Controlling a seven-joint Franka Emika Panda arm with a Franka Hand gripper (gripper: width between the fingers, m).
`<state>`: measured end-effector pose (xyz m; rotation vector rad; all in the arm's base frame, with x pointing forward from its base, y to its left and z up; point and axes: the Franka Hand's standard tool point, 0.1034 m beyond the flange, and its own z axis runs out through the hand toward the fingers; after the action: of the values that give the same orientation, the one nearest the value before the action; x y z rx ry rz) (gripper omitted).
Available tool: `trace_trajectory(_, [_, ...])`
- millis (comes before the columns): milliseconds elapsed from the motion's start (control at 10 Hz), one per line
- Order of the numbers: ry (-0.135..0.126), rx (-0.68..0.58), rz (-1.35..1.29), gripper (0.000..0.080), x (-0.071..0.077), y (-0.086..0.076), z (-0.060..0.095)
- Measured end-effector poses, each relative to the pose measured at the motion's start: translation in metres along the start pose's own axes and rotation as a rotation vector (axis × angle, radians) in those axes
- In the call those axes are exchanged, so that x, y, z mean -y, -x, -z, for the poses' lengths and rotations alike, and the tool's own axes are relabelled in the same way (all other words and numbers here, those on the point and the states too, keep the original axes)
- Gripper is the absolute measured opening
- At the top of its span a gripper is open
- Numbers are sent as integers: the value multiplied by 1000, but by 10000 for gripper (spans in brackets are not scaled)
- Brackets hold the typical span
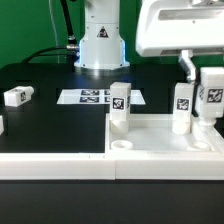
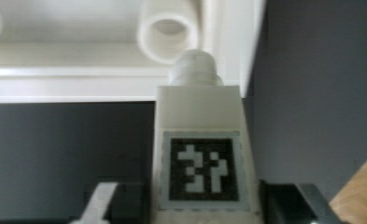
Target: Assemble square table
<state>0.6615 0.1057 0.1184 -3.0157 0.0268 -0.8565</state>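
Observation:
My gripper is going to let go of the third leg, once it's standing upright in the tabletop's near corner hole (image 1: pixel 200 146) (image 2: pixel 169 36), above its threaded tip.
The white square tabletop (image 1: pixel 150 133) lies with its raised rim up at the front right. Two white tag-marked legs stand upright in it, one at its far-left corner (image 1: pixel 119 108) and one further right (image 1: pixel 183 106). My gripper (image 1: pixel 208 85) is shut on a third leg (image 1: pixel 211 95) and holds it upright over the tabletop's right side. In the wrist view this leg (image 2: pixel 199 140) sits between my fingers (image 2: pixel 112 205), its threaded tip close to a round hole (image 2: pixel 162 35) in the tabletop corner (image 2: pixel 233 40). The gripper shows there too (image 2: pixel 201 205).
A fourth leg (image 1: pixel 18 96) lies on its side on the black table at the exterior view's left. The marker board (image 1: pixel 95 97) lies flat before the robot base (image 1: pixel 100 45). A long white rail (image 1: pixel 50 165) runs along the front edge.

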Motion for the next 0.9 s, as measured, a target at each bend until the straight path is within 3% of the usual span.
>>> trace_trajectory(100, [5, -7, 8, 288, -7, 0, -1])
trace_trajectory(900, [8, 4, 22, 288, -3, 13, -16])
